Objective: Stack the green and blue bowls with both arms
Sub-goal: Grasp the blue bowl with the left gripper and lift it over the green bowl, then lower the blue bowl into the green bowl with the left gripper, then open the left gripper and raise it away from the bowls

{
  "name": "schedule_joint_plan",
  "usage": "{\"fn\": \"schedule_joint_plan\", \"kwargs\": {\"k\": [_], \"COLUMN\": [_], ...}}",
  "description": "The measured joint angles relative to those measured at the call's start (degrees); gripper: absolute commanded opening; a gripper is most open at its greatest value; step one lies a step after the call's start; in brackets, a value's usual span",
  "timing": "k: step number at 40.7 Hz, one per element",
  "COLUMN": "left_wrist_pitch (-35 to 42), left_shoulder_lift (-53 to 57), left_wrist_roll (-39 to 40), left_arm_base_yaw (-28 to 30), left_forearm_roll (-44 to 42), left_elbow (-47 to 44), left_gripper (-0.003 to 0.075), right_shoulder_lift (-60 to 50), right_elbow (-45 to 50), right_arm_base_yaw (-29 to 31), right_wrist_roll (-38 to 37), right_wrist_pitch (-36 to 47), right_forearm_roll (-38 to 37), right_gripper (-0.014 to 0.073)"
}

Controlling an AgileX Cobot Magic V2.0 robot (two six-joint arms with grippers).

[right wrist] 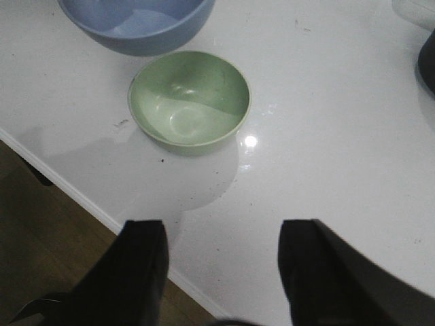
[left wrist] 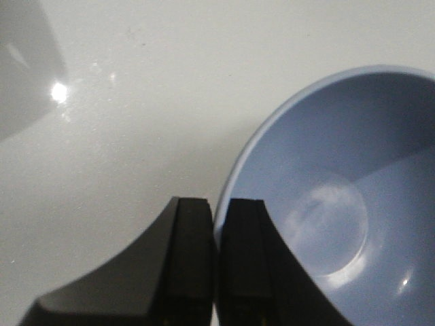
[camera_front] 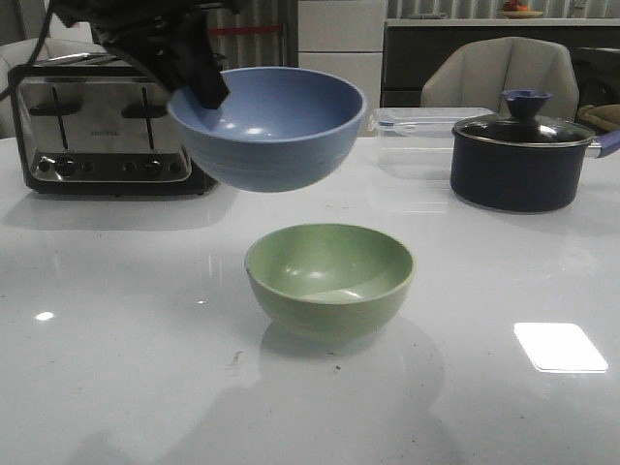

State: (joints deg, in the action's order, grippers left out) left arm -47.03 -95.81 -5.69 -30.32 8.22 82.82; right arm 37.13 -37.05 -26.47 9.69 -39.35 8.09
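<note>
Next, my left gripper releases the blue bowl, now in the air above the green one, inside the open hollow of the green bowl point(camera_front: 331, 256), upright on the table.
The pale green bowl point(camera_front: 329, 278) stands upright on the white table, mid front; it also shows in the right wrist view point(right wrist: 189, 100). My left gripper point(camera_front: 199, 82) is shut on the rim of the dusty blue bowl point(camera_front: 267, 126) and holds it in the air, above and a little left of the green bowl. In the left wrist view the gripper point(left wrist: 216, 210) pinches the blue bowl's point(left wrist: 340, 197) rim. My right gripper point(right wrist: 221, 234) is open and empty, high above the table's front edge; it does not show in the front view. The blue bowl point(right wrist: 136, 24) hangs beyond the green one there.
A chrome toaster point(camera_front: 102, 121) stands at the back left. A dark lidded pot point(camera_front: 520, 150) sits at the back right, with a clear plastic container point(camera_front: 417, 131) beside it. The table's front edge point(right wrist: 81, 197) runs close under my right gripper.
</note>
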Motion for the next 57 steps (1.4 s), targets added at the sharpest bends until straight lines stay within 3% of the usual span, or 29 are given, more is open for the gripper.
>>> {"fn": "schedule_joint_plan", "kwargs": {"k": [27, 40, 49, 57], "left_wrist_pitch": [5.3, 5.3, 4.7, 1.7], "left_shoulder_lift": [-14.2, -15.5, -13.5, -4.0], "left_wrist_roll": [0.0, 0.0, 0.0, 0.0], "left_arm_base_yaw": [-2.5, -2.5, -2.5, -2.5], "left_forearm_roll": [4.5, 5.9, 4.8, 0.9], "left_elbow": [0.2, 0.3, 0.3, 0.3], "left_gripper": [0.0097, 0.0318, 0.0318, 0.0318], "right_shoulder_lift": [0.0, 0.0, 0.0, 0.0], "right_elbow": [0.0, 0.0, 0.0, 0.0], "right_arm_base_yaw": [0.0, 0.0, 0.0, 0.0], "right_wrist_roll": [0.0, 0.0, 0.0, 0.0], "right_wrist_pitch": [0.0, 0.0, 0.0, 0.0], "right_forearm_roll": [0.0, 0.0, 0.0, 0.0], "right_gripper": [0.0477, 0.0477, 0.0477, 0.0477]}}
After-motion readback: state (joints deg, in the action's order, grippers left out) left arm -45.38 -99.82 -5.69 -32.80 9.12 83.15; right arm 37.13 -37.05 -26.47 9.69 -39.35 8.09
